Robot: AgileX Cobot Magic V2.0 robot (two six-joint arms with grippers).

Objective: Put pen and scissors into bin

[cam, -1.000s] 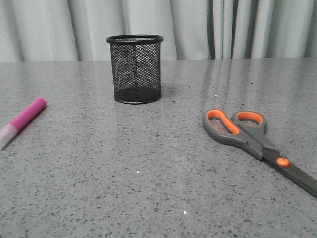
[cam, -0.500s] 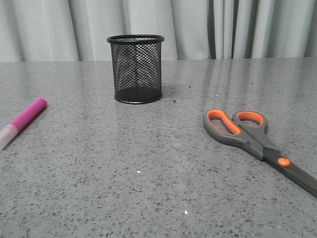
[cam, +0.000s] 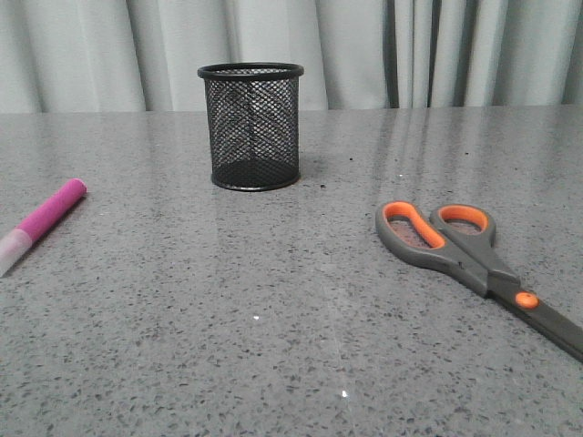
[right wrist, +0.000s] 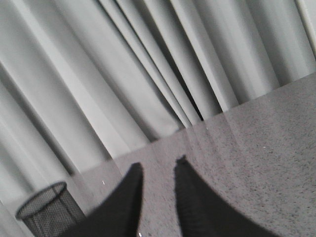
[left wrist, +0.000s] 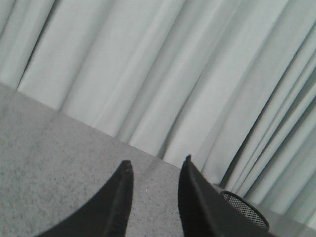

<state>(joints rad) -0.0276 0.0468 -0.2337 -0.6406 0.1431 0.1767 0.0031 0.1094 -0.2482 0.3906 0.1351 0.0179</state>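
My left gripper is to take hold next of the body (cam: 63,200) of the pink pen, toward the end away from the pen's whitish cap.
The black mesh bin (cam: 252,126) stands upright at the back middle of the grey table. The pink pen (cam: 40,221) lies flat at the far left, whitish cap end toward the front. The scissors (cam: 465,258) lie flat at the right, grey handles with orange linings toward the back, blades running to the front right edge. Neither gripper shows in the front view. My left gripper (left wrist: 156,165) is open and empty above the table, the bin's rim (left wrist: 245,208) beside it. My right gripper (right wrist: 159,165) is open and empty, the bin (right wrist: 47,211) off to one side.
Pale grey curtains (cam: 437,50) hang along the table's back edge. The speckled grey tabletop (cam: 273,309) stretches between pen, bin and scissors.
The front view has shifted very slightly; bin, pen and scissors lie where they were.
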